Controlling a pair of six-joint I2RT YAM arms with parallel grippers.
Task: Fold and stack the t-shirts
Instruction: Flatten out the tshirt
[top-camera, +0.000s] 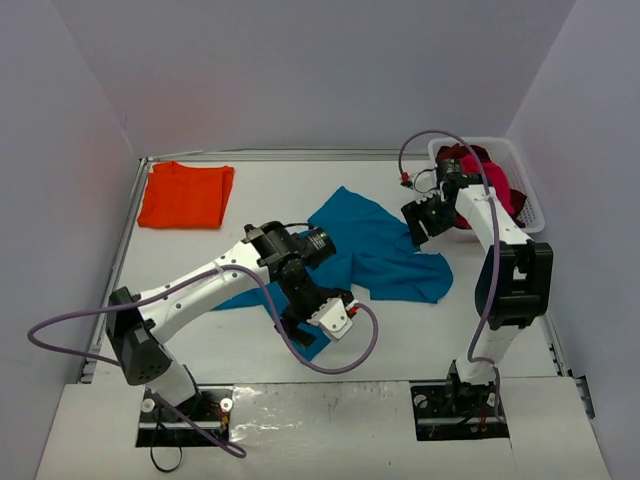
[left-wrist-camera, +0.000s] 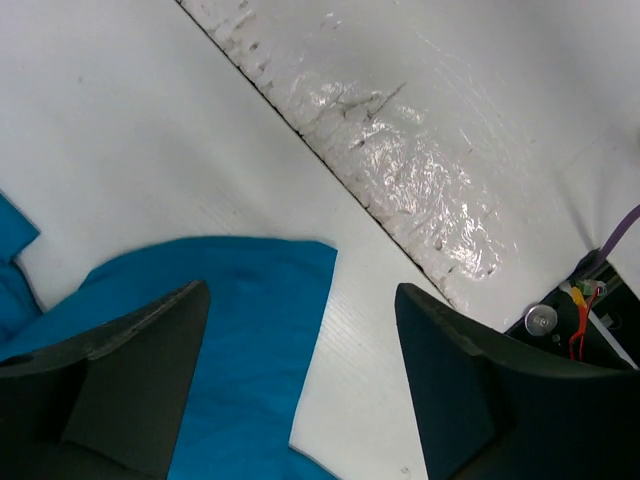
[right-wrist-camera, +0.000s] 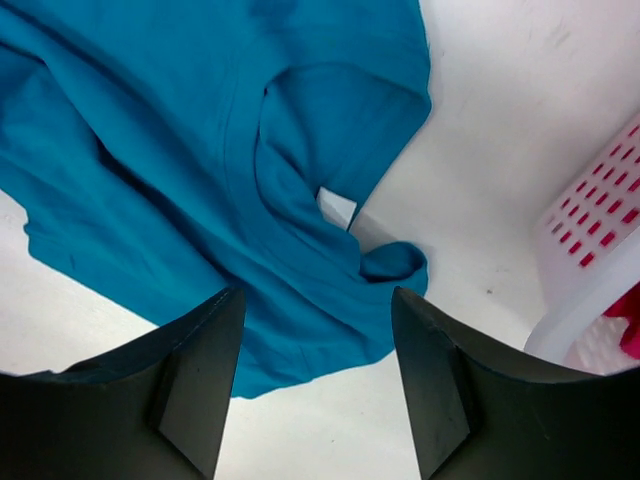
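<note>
I need to close my right gripper on the back edge (top-camera: 362, 200) of the teal-blue t-shirt, beside the farthest corner of the shirt.
A teal-blue t-shirt (top-camera: 380, 245) lies spread and rumpled in the middle of the table. My left gripper (top-camera: 325, 322) is open and empty over its near corner, and the left wrist view shows the cloth's edge (left-wrist-camera: 250, 330) between the open fingers of that gripper (left-wrist-camera: 300, 385). My right gripper (top-camera: 425, 225) is open and empty over the shirt's right edge (right-wrist-camera: 200, 150), above a curled sleeve in the right wrist view (right-wrist-camera: 315, 385). An orange t-shirt (top-camera: 186, 194) lies folded at the back left. A magenta-pink t-shirt (top-camera: 492, 188) and a dark red one (top-camera: 468, 154) sit in the basket.
A white slotted basket (top-camera: 527, 185) stands at the back right, close to my right arm, and also shows in the right wrist view (right-wrist-camera: 590, 250). A shiny taped strip (left-wrist-camera: 400, 150) runs along the table's near edge. Purple cables loop off both arms. Walls close three sides.
</note>
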